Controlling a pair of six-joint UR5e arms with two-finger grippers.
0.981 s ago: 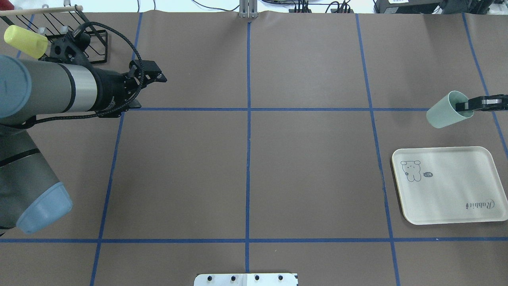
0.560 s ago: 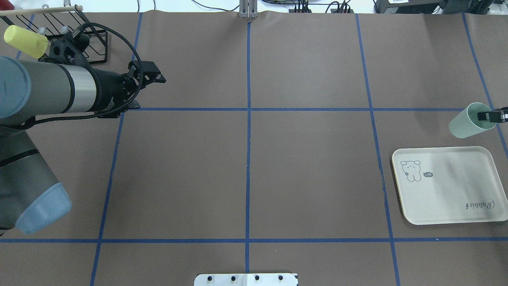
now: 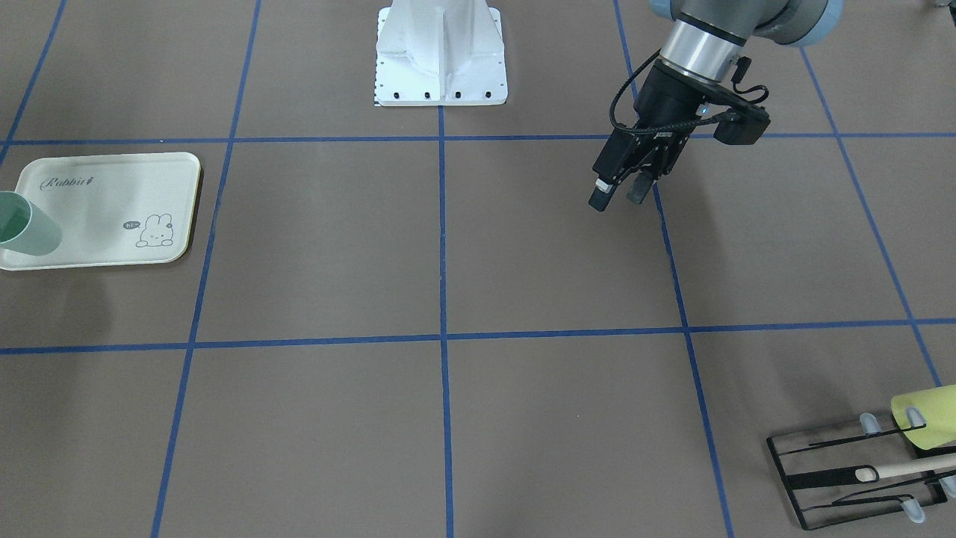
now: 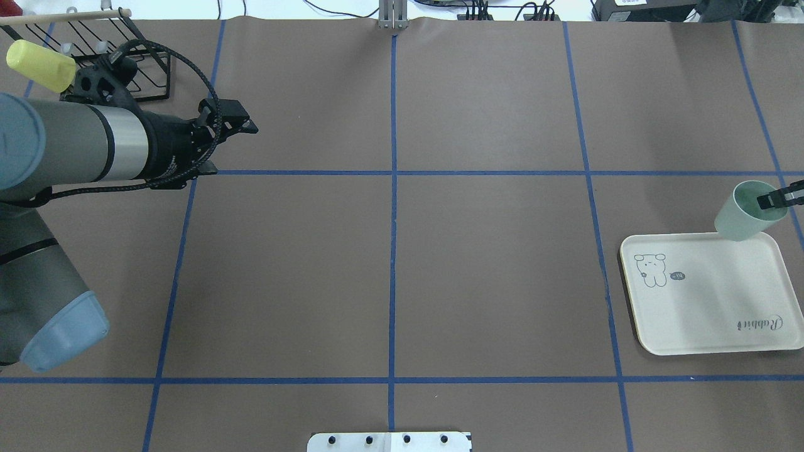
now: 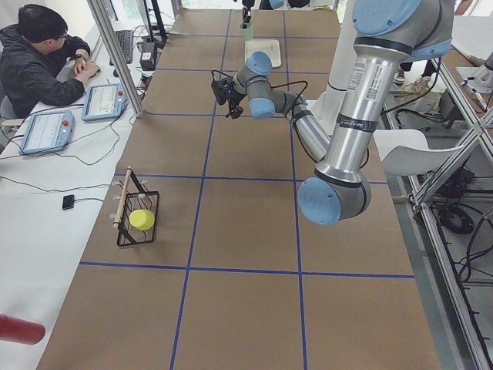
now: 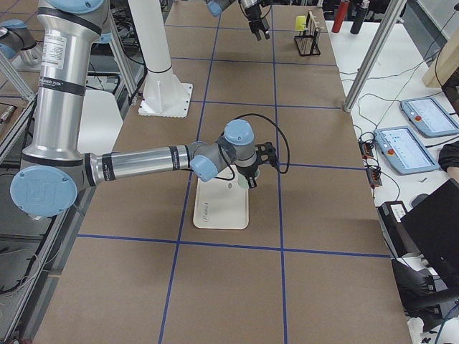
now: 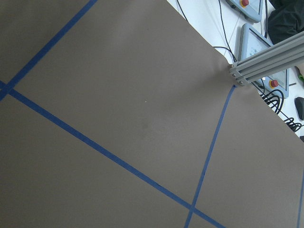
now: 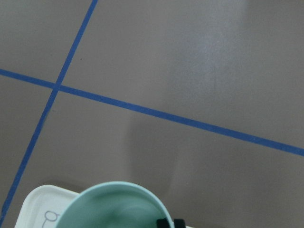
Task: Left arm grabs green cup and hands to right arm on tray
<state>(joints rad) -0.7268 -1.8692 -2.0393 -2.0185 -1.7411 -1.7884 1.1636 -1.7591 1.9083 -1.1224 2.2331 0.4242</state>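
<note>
The green cup, now hanging over the tray's far edge, will be set down by my right gripper on the cream tray [image 3: 92, 214] next to the bunny's little speech bubble.
The pale mint green cup [image 4: 741, 216] hangs nearly upright over the far edge of the cream tray [image 4: 710, 301]. My right gripper [image 4: 767, 201] is shut on the cup's rim, one finger inside the cup. In the right wrist view the cup's mouth [image 8: 118, 206] fills the bottom, with a corner of the tray [image 8: 35, 209] under it. From the front, the green cup [image 3: 22, 224] overlaps the tray's [image 3: 104, 217] outer end. My left gripper [image 3: 618, 194] hovers open and empty far from them, also seen as the left gripper [image 4: 235, 122] at the overhead's left.
A black wire rack [image 4: 141, 69] with a yellow-green cup [image 4: 38, 63] on it stands at the far left corner, close behind my left wrist. The robot's base plate [image 3: 441, 75] sits at the near middle edge. A person [image 5: 35, 62] sits at a side desk.
My right gripper carried the green cup to the right and toward the tray, and tipped it from slanted to nearly upright. The left arm drew back slightly toward the rack.
</note>
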